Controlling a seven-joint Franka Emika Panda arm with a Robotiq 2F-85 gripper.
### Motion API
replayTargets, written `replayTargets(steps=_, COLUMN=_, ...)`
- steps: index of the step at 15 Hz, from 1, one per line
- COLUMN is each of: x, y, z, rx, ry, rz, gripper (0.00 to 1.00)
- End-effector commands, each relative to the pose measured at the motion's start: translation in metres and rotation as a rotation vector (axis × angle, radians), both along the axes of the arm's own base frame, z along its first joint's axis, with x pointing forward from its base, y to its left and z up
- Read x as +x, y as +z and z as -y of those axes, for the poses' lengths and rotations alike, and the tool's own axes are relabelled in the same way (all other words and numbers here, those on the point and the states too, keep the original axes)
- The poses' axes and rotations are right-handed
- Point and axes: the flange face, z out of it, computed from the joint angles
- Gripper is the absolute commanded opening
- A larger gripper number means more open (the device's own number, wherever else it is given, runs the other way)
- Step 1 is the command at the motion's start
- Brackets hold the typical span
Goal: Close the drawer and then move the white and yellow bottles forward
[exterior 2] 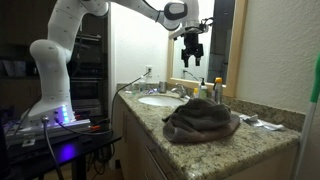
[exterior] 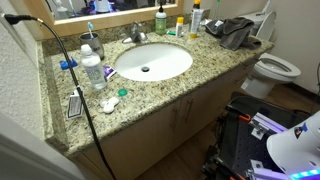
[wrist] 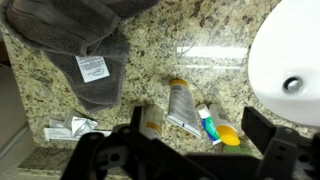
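Observation:
The robot's gripper will next move down to the white tube's upper end (exterior: 196, 14) (wrist: 183, 120), next to the green-and-white bottle, and close there.
A white bottle with a yellow cap (exterior: 196, 17) and a grey bottle with a yellow cap stand at the back of the granite counter, right of the sink (exterior: 152, 62). In the wrist view, seen from above, the yellow cap (wrist: 228, 134) lies beside a white tube (wrist: 183, 108) and a green-and-white bottle (wrist: 207, 123). My gripper (wrist: 200, 135) is open and empty, high above these bottles; it also shows in an exterior view (exterior 2: 192, 47). The cabinet fronts (exterior: 185, 112) under the counter look shut; no open drawer shows.
A grey towel (exterior: 232, 31) lies on the counter's right end, also in the wrist view (wrist: 85, 45). A green bottle (exterior: 160, 18), the faucet (exterior: 137, 33), a clear bottle (exterior: 92, 68) and a black cable (exterior: 75, 70) sit around the sink. A toilet (exterior: 276, 68) stands beyond.

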Motion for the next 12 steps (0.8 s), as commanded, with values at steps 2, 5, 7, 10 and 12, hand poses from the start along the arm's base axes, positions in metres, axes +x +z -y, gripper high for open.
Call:
replayTargets(steps=2, x=0.024, y=-0.019, z=0.008, rx=0.073, ry=0.242, rz=-0.036, gripper=1.00)
replayTargets(steps=5, x=0.046, y=-0.033, z=0.013, rx=-0.001, ry=0.352, rz=-0.135, gripper=1.00)
replayTargets(steps=7, x=0.058, y=-0.042, z=0.021, rx=-0.073, ry=0.334, rz=-0.170, gripper=1.00)
replayTargets(steps=10, x=0.056, y=-0.044, z=0.016, rx=-0.056, ry=0.318, rz=-0.154, gripper=1.00)
replayTargets(steps=12, x=0.056, y=-0.046, z=0.015, rx=-0.053, ry=0.319, rz=-0.156, gripper=1.00)
